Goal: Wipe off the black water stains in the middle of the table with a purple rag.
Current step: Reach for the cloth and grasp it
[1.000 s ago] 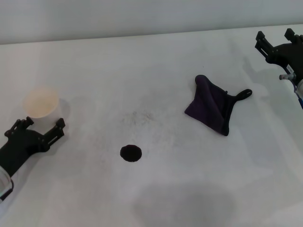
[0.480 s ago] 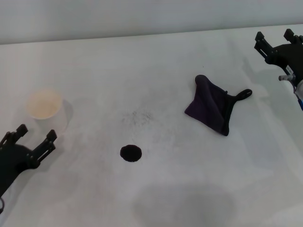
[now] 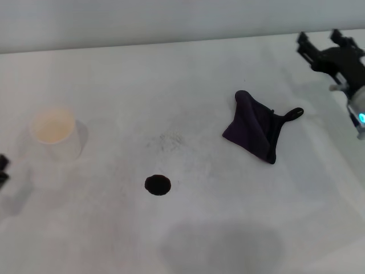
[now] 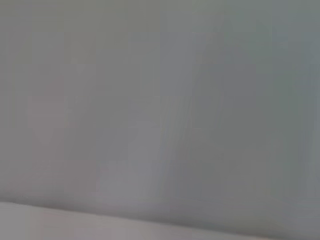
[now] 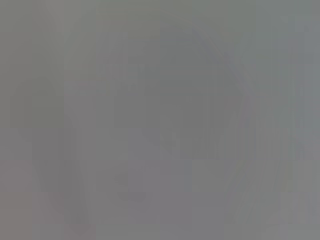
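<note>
The robot's right gripper will close on the middle of the purple rag point(image 3: 265, 120), next to the rag's small black loop.
The purple rag point(image 3: 256, 131) lies crumpled on the white table point(image 3: 114, 80), right of centre, with its small black loop point(image 3: 294, 113) pointing right. The black water stain point(image 3: 157, 184), a small round blot, lies left of and nearer than the rag. My right gripper point(image 3: 319, 38) hovers open and empty at the far right, beyond the rag and apart from it. Only a dark sliver of my left gripper point(image 3: 2, 169) shows at the left edge. The right wrist view shows only plain grey, the left one grey with a pale strip along the bottom.
A white paper cup point(image 3: 55, 135) stands upright at the left of the table. A faint grey speckled smudge point(image 3: 169, 140) lies just beyond the stain. The table's far edge meets a grey wall.
My left gripper has drawn back from beside the cup and almost left the view at the left edge. My right gripper has shifted slightly left and farther back. Rag and stain have not moved, but the cup has shifted slightly right.
</note>
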